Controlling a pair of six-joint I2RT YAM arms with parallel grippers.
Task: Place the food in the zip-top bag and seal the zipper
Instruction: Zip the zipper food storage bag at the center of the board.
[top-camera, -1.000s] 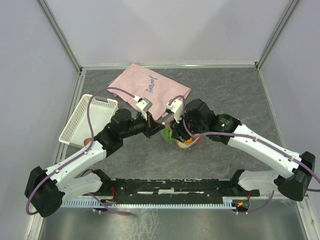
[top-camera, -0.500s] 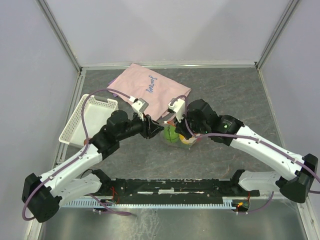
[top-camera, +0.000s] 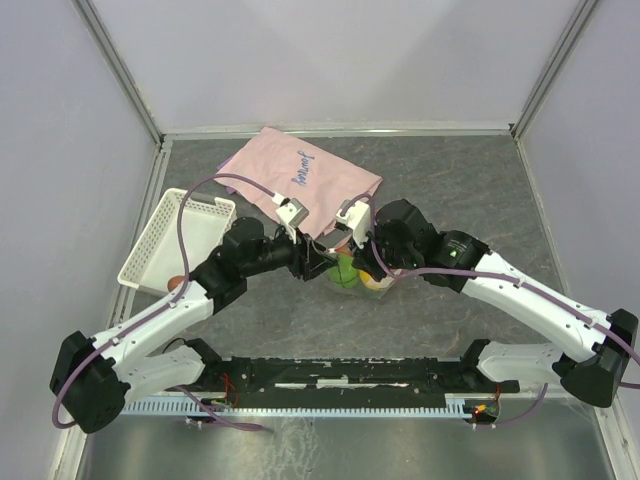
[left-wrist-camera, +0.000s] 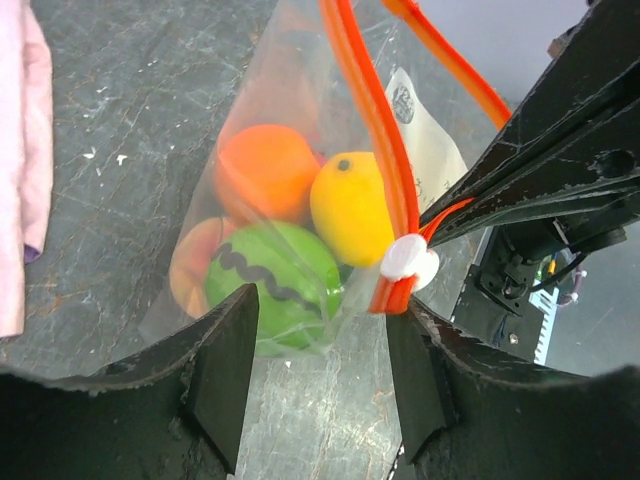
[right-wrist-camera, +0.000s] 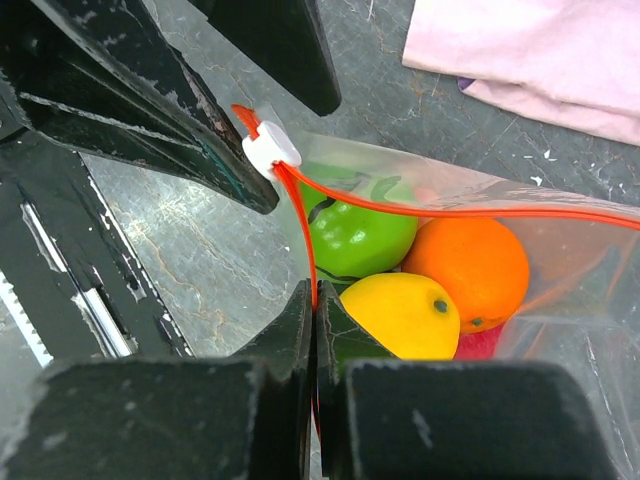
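Observation:
My left gripper should pinch the zipper's end (left-wrist-camera: 391, 296) before my right gripper takes the slider, as my right gripper holds one orange piece of the zipper short of the slider.
The zip-top bag (top-camera: 352, 272) lies mid-table between both grippers, clear, with the food inside. In the right wrist view I see a green fruit (right-wrist-camera: 360, 235), an orange one (right-wrist-camera: 470, 265), a yellow one (right-wrist-camera: 405, 315) and a bit of red (right-wrist-camera: 482, 345). The zipper (right-wrist-camera: 450, 212) splits into two orange strips at its white slider (right-wrist-camera: 270, 152), so the mouth gapes. My right gripper (right-wrist-camera: 315, 300) is shut on one strip. My left gripper (left-wrist-camera: 322, 330) is open, the slider (left-wrist-camera: 408, 260) just past one fingertip, the bag's corner before its jaws.
A pink cloth (top-camera: 300, 180) with blue writing lies behind the bag. A white slotted basket (top-camera: 175, 240) stands at the left wall, with a small brown round thing (top-camera: 177, 284) at its near corner, by the left arm.
My left gripper has gone from shut to open and shifted slightly by the bag's slider end. My right gripper has closed on the bag's orange strip.

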